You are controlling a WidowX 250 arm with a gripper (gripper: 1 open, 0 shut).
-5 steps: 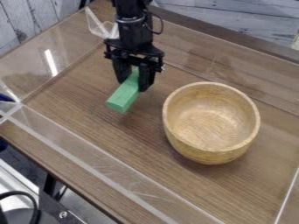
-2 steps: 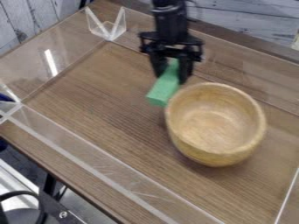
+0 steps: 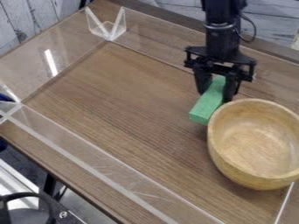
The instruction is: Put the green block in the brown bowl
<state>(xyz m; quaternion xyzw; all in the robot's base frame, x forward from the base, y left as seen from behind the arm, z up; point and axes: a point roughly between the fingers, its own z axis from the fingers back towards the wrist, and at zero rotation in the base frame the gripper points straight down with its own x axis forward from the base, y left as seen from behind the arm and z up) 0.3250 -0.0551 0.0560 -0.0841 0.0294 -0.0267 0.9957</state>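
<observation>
I hold the green block tilted by its upper end, so I will set it down and regrip before lifting it over the bowl's rim (image 3: 218, 122).
My gripper (image 3: 219, 87) points down at the right of the table, shut on the upper end of the green block (image 3: 205, 108). The block hangs tilted, its lower end close to the wooden table (image 3: 117, 114). The brown bowl (image 3: 239, 171), round, tan and empty, stands just right of the block and nearer the camera. Its rim is very close to the block; whether they touch I cannot tell.
Clear acrylic walls (image 3: 47, 61) ring the table. A clear plastic bracket (image 3: 107, 24) stands at the back left corner. The bowl sits close to the right edge of the picture.
The gripper has carried the green block to the right, up to the bowl. The bowl now sits farther right and nearer the camera than in the earlier frames.
</observation>
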